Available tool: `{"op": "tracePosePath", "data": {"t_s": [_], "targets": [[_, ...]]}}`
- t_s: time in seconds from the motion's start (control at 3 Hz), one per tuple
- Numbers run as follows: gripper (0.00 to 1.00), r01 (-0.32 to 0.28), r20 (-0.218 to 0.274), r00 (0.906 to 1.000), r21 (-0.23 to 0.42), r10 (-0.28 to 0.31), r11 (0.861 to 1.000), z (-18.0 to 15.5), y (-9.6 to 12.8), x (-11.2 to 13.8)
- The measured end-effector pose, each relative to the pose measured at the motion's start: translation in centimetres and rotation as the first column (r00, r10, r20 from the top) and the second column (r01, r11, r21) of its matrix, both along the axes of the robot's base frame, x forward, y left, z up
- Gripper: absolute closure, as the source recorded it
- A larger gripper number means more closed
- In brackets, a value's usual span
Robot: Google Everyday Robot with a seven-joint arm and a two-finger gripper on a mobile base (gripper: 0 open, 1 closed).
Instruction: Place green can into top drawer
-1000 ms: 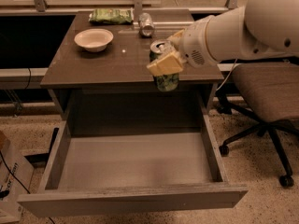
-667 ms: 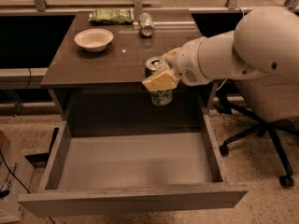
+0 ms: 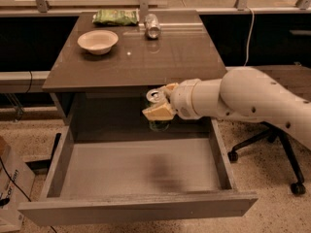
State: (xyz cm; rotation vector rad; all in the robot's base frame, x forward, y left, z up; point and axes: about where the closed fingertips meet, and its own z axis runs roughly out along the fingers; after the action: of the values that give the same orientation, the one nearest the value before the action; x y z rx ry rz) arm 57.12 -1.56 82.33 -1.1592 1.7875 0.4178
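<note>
I will let go of the green can near the middle of the drawer's grey bottom (image 3: pixel 162 168), a little toward the office chair.
The green can (image 3: pixel 156 97) is upright in my gripper (image 3: pixel 160 106), its silver top with pull tab showing and its green side partly hidden by a yellowish finger (image 3: pixel 157 112). The gripper is shut on the can and holds it in the air over the back part of the open top drawer (image 3: pixel 141 169), just in front of the table's front edge. The drawer is pulled fully out, and its grey floor is bare with a shadow under the arm. My white arm reaches in from the right.
On the dark table (image 3: pixel 165 57) stand a white bowl (image 3: pixel 97 41), a flat green snack bag (image 3: pixel 115 17) and a plain silver can (image 3: pixel 152 25) lying at the back. An office chair (image 3: pixel 272 144) stands at the right. A box (image 3: pixel 12 183) sits at the left.
My gripper has carried the green can down and forward, from table-top height at the front edge to a spot lower over the open drawer. The arm has dropped with it.
</note>
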Motion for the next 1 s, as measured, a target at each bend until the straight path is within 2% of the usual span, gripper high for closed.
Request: {"op": "tracePosePath", "data": {"t_s": [0.33, 0.67, 1.0], "targets": [[1.0, 0.016, 0.017, 0.9997, 0.006, -0.016, 1.0, 0.1, 0.0, 0.6], [1.0, -0.003, 0.007, 1.0, -0.027, 0.003, 1.0, -0.5, 0.2, 0.6], [1.0, -0.038, -0.053, 0.9979, -0.002, 0.037, 0.999, -2.8, 0.4, -1.0]]}}
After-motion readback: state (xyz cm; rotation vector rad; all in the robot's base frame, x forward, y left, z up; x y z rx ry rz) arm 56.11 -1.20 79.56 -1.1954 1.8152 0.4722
